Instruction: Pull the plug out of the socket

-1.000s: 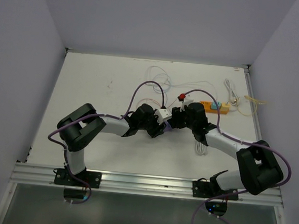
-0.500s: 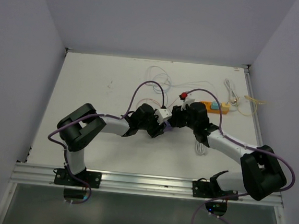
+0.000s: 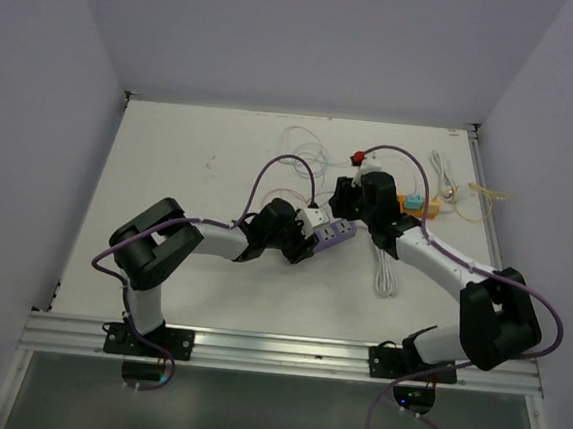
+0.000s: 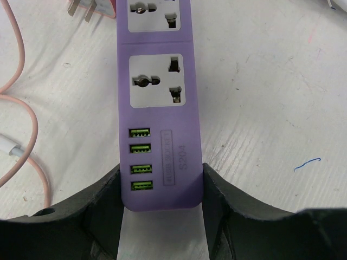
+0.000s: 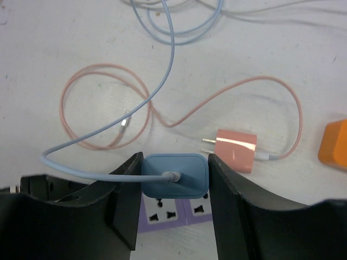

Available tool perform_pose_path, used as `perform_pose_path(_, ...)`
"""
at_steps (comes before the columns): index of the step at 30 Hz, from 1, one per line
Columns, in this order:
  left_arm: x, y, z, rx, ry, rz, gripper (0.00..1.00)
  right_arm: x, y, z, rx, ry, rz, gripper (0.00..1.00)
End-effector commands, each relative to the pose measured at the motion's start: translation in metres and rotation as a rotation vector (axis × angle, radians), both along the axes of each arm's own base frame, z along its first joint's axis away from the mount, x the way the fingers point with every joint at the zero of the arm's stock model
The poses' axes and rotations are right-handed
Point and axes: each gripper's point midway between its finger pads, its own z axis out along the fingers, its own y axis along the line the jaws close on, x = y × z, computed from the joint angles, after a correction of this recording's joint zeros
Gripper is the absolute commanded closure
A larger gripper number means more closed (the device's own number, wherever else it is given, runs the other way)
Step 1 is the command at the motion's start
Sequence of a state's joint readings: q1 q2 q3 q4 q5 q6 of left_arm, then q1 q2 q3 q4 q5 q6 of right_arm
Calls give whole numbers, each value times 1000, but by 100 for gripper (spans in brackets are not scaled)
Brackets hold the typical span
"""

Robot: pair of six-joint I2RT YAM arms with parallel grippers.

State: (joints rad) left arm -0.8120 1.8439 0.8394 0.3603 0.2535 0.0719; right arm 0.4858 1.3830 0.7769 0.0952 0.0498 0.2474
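Note:
Next, my left gripper sets the purple power strip down on the bare white table [image 3: 233, 175] next to the small dark scuff marks.
A purple power strip [image 4: 157, 108] lies flat on the white table; it also shows in the top view [image 3: 333, 233]. My left gripper [image 4: 161, 187] is shut on its near end, beside the green USB ports, and shows in the top view [image 3: 314, 239]. Both sockets in the left wrist view are empty. My right gripper [image 5: 174, 169] is shut on a blue plug [image 5: 175, 176] with a light blue cable [image 5: 168, 43]. The plug hangs just above the strip [image 5: 173, 210], apart from it. In the top view the right gripper [image 3: 346, 198] is beyond the strip.
A loose pink plug [image 5: 236, 150] with a pink cable lies next to the blue plug; it also shows in the left wrist view [image 4: 92, 8]. An orange power strip [image 3: 413, 201] lies at the right. A white cable [image 3: 386, 275] lies near the right arm.
My right gripper has moved away toward the far side with the blue plug. The purple strip, earlier hidden between the grippers, now shows. The left arm has held still.

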Motion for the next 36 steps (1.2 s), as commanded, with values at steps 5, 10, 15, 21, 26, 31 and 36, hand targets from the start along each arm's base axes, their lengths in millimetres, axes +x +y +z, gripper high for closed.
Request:
perform_pose_path(5,-66,59,-79,265,299,9,100,44,3,4,-52,112,-104,100)
perform_pose_path(10,-65,59,-79,266,297,14,100,51,6,-21,-74,222,-144,100)
perform_pose_path(15,-65,59,-80,268,299,13,100,49,5,-39,-98,310,-172,98)
perform_pose_path(21,-65,59,-79,266,296,15,100,54,10,-52,-126,375,-173,74)
perform_pose_path(26,-65,60,-80,270,297,17,100,55,14,-41,-98,366,-166,42)
perform_pose_path(31,-64,60,-80,272,298,24,100,50,8,-16,-84,319,-174,19)
perform_pose_path(36,-61,62,-80,276,294,44,100,38,-9,22,-106,264,-202,9)
